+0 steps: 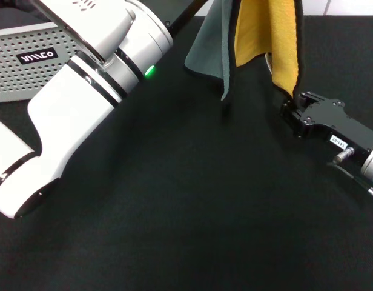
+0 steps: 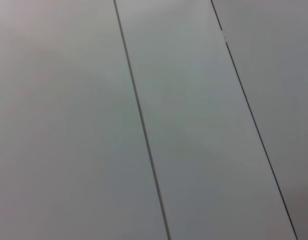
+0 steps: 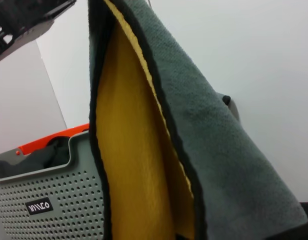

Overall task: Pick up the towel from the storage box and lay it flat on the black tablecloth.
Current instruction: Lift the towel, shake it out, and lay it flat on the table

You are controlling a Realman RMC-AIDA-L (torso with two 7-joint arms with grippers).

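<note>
The towel hangs folded lengthwise from my left gripper, so next my right gripper takes the lower yellow corner (image 1: 289, 88) and pulls the towel wide before laying it flat.
The towel (image 1: 265, 30) hangs in the air over the black tablecloth (image 1: 204, 200), folded lengthwise, yellow-orange face inside and grey-green face outside. It fills the right wrist view (image 3: 139, 150). Its top runs out of the head view, where my left arm (image 1: 83, 91) reaches. A black part of my left gripper (image 3: 24, 20) shows beside the towel's top edge. My right gripper (image 1: 290, 112) sits low at the right, just under the towel's lower yellow corner. The storage box (image 1: 29, 60) stands at the back left, also in the right wrist view (image 3: 54, 200).
A dark cloth (image 3: 39, 157) lies inside the storage box. An orange handle (image 3: 54, 137) lies along the box's rim. The left wrist view shows only pale wall panels (image 2: 194, 125). My left arm's white links cross the left half of the tablecloth.
</note>
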